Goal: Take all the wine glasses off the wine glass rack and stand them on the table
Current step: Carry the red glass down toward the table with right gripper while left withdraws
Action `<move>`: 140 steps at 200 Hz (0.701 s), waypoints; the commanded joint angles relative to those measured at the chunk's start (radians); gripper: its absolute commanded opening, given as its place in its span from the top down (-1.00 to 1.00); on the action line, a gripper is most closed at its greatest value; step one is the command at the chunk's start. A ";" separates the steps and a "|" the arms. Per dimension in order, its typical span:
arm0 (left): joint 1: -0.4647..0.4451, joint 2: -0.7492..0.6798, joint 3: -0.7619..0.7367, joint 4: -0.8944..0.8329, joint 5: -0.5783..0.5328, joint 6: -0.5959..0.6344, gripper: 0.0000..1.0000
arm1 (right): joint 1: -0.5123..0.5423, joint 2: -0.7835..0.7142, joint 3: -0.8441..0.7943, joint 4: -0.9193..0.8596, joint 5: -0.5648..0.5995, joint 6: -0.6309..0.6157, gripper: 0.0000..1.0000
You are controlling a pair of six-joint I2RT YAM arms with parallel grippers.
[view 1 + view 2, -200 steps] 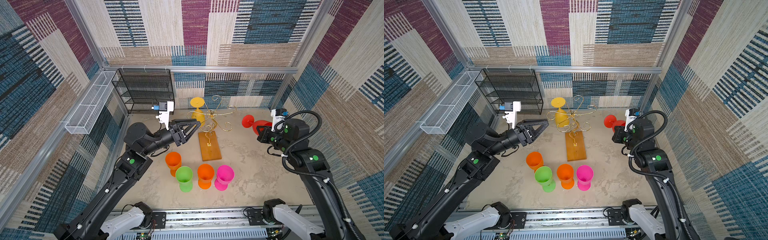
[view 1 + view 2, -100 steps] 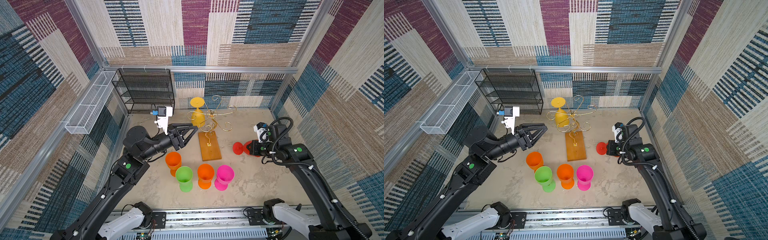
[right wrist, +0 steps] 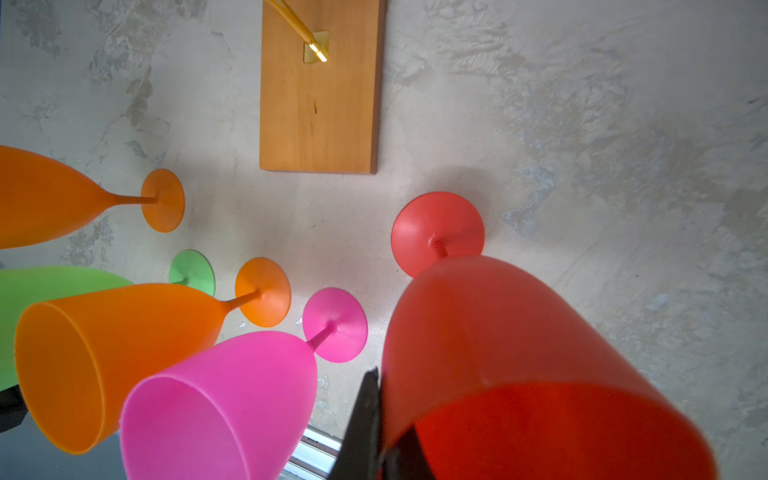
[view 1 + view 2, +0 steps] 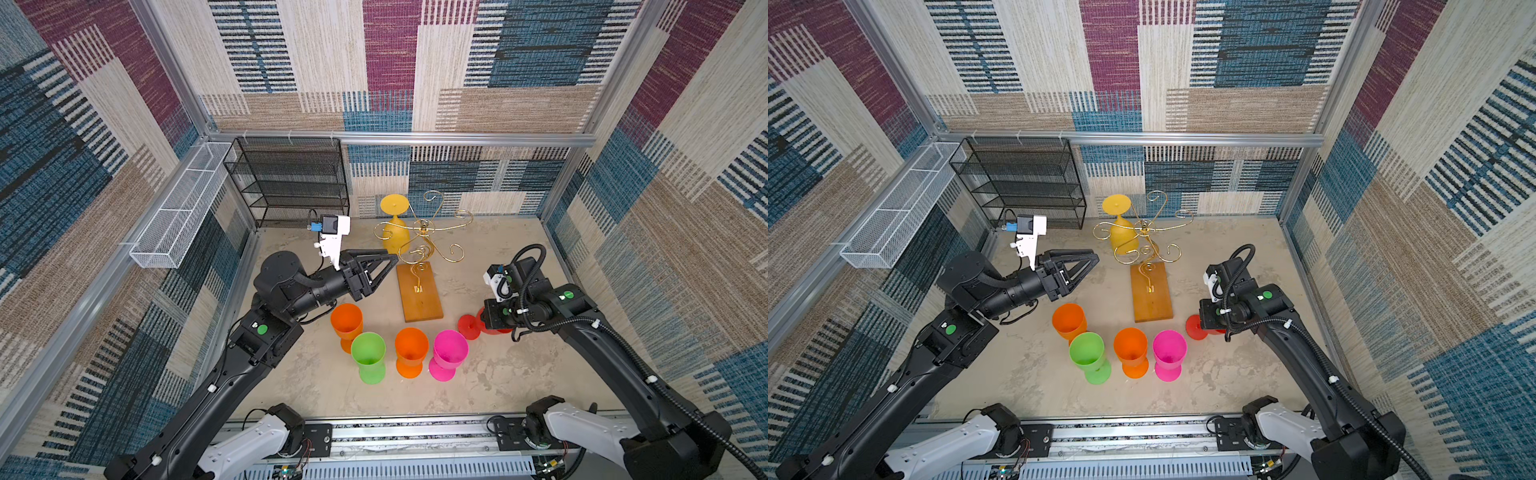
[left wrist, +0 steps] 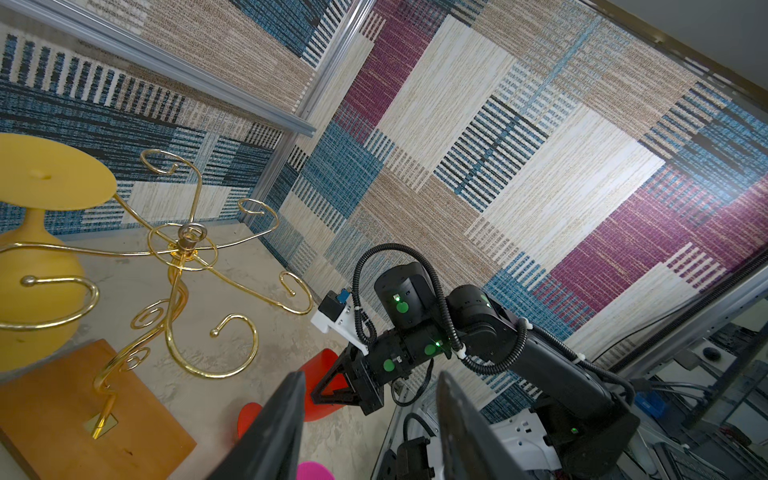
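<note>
The yellow wine glass is hanging on the rack. My left gripper will close on the outer edge of the upturned foot (image 4: pixel 383 205) (image 5: pixel 11 203) of that glass.
The wine glass rack (image 4: pixel 424 226) (image 4: pixel 1144 227) (image 5: pixel 187 249), gold wire arms on a brown wooden base (image 4: pixel 419 293) (image 3: pixel 318 104), stands mid-table. A yellow wine glass (image 4: pixel 395 235) (image 4: pixel 1123 241) (image 5: pixel 37 299) hangs upside down on its back left arm. My left gripper (image 4: pixel 392 262) (image 4: pixel 1094 258) (image 5: pixel 370 376) is open and empty, just left of the rack. My right gripper (image 4: pixel 484 322) (image 4: pixel 1209 319) (image 3: pixel 382 428) is shut on the rim of a red wine glass (image 4: pixel 468 327) (image 4: pixel 1196 327) (image 3: pixel 498 332) (image 5: pixel 324 374). That glass is tilted low over the table, right of the base.
An orange (image 4: pixel 346 320), a green (image 4: pixel 368 353), another orange (image 4: pixel 411 347) and a pink glass (image 4: pixel 451 353) stand upright in front of the rack. A black mesh shelf (image 4: pixel 291 178) stands at the back left and a white mesh basket (image 4: pixel 183 203) hangs on the left wall.
My right arm has carried the red glass from the back right, beside the rack, forward and down to just right of the pink glass. The left gripper has barely shifted.
</note>
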 commanded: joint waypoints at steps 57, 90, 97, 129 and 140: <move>0.001 0.007 -0.015 0.043 0.029 0.009 -0.07 | 0.054 0.065 0.013 -0.027 0.082 0.008 1.00; 0.001 0.008 -0.016 0.036 0.032 0.009 -0.07 | 0.069 0.096 0.029 -0.025 0.088 0.011 1.00; 0.000 0.007 -0.018 0.036 0.032 0.008 -0.07 | 0.071 0.100 0.032 -0.024 0.089 0.009 0.99; 0.001 0.010 -0.023 0.039 0.033 0.007 -0.07 | 0.072 0.107 0.048 -0.018 0.088 0.009 0.80; 0.001 0.010 -0.021 0.039 0.034 0.006 -0.06 | 0.072 0.110 0.049 -0.015 0.085 0.009 0.72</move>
